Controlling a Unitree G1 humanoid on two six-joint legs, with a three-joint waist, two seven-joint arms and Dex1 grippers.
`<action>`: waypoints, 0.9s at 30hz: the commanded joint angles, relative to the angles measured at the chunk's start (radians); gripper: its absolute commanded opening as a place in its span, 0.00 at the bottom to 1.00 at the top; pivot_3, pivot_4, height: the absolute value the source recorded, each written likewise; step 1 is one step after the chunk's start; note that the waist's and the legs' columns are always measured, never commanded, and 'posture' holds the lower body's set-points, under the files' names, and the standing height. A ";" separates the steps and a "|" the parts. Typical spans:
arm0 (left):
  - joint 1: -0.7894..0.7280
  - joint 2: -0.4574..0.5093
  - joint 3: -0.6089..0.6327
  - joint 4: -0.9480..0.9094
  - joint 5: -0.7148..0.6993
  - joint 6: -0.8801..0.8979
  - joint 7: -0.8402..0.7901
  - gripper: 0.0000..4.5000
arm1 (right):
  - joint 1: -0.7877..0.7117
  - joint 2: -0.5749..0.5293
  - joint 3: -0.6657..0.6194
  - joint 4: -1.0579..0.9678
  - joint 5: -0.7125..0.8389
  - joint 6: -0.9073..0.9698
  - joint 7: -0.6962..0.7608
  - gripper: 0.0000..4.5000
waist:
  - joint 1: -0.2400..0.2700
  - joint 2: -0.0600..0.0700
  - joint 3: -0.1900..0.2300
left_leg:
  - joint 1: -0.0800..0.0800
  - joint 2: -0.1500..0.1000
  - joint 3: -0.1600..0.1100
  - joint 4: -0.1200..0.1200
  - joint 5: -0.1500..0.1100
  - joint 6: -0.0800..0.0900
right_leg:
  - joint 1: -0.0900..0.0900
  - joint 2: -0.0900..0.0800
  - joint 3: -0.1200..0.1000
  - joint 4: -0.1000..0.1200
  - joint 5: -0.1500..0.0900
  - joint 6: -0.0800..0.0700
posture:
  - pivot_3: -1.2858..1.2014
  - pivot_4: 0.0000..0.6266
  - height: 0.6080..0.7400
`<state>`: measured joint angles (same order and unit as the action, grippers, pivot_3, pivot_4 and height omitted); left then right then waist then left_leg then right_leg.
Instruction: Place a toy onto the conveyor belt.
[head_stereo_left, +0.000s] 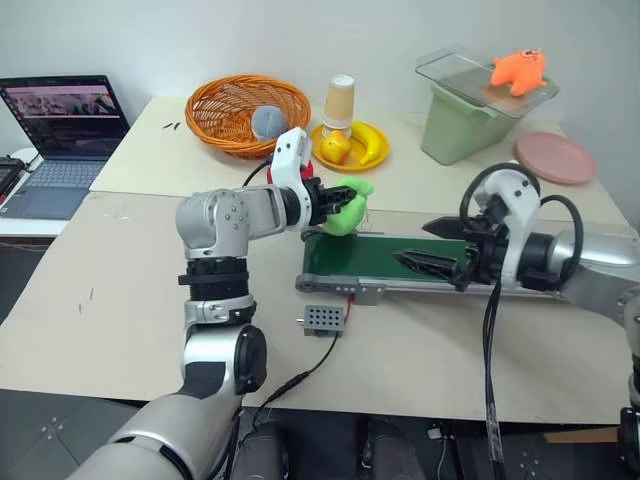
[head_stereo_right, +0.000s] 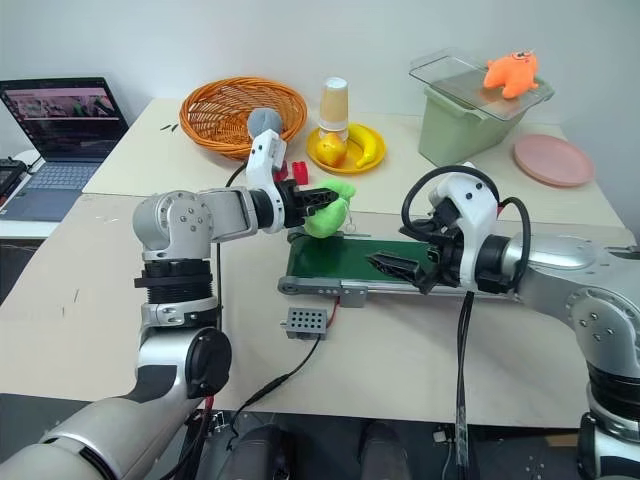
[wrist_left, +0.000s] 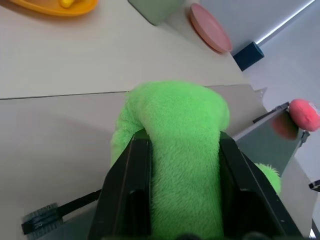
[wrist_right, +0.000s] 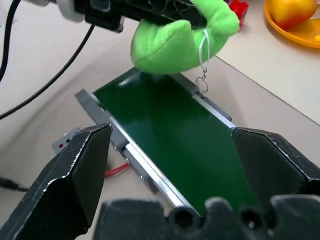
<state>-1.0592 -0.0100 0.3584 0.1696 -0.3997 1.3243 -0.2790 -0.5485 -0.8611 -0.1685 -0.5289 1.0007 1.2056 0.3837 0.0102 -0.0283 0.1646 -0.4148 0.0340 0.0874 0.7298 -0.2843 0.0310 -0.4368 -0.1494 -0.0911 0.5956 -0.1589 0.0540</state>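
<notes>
The green plush toy will pass from my left gripper into my right gripper's fingers above the conveyor belt's back edge (head_stereo_left: 381, 213), where my left gripper will let go of it.
A bright green plush toy (head_stereo_left: 352, 203) hangs just above the left end of the conveyor belt (head_stereo_left: 385, 257), a dark green strip in a grey metal frame. My left gripper (head_stereo_left: 340, 208) is shut on the toy, and its black fingers (wrist_left: 130, 190) squeeze it from both sides. The toy (wrist_right: 180, 37) has a thin white loop and a small metal clasp dangling over the belt (wrist_right: 185, 140). My right gripper (head_stereo_left: 420, 262) is open, low over the middle of the belt, pointing toward the toy with nothing between its fingers. A small grey perforated box (head_stereo_left: 323, 319) lies in front of the belt, wired to it.
Behind the belt stand an orange wicker basket (head_stereo_left: 247, 113), a yellow plate (head_stereo_left: 368, 157) with fruit and a paper cup, a pale green bin (head_stereo_left: 460, 125) with an orange toy (head_stereo_left: 518, 70) on its lid, and a pink plate (head_stereo_left: 555, 157). A laptop (head_stereo_left: 65, 140) sits far left.
</notes>
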 joint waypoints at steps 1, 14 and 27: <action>-0.034 -0.065 0.041 -0.024 -0.045 -0.038 0.065 0.34 | -0.037 0.079 0.000 -0.017 -0.004 0.030 -0.113 1.00 | 0.001 0.000 0.000 | 0.000 0.000 0.000 0.000 0.000 0.000 | 0.000 0.000 0.000 0.000 0.000 0.000 | 0.52 0.24 1.00; -0.085 -0.116 0.108 -0.055 -0.170 0.081 0.172 0.34 | -0.084 0.276 0.062 -0.027 -0.048 0.073 -0.280 1.00 | 0.002 0.000 0.000 | -0.001 -0.001 0.001 0.000 0.000 0.000 | 0.000 0.000 -0.001 -0.001 0.000 0.000 | 0.52 0.24 1.00; -0.002 -0.162 0.114 -0.161 -0.202 0.163 0.251 0.34 | -0.114 0.325 0.087 -0.014 -0.100 0.071 -0.291 1.00 | 0.001 0.001 0.000 | -0.001 -0.001 0.001 0.000 0.000 0.000 | 0.000 0.000 -0.001 -0.001 0.000 0.000 | 0.52 0.24 1.00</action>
<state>-1.0787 -0.1131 0.4704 0.0507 -0.5768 1.4853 -0.0344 -0.6419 -0.5387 -0.0672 -0.5263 0.9115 1.2785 0.0884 0.0117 -0.0277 0.1643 -0.4157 0.0334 0.0882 0.7296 -0.2843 0.0311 -0.4371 -0.1494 -0.0917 0.5950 -0.1589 0.0540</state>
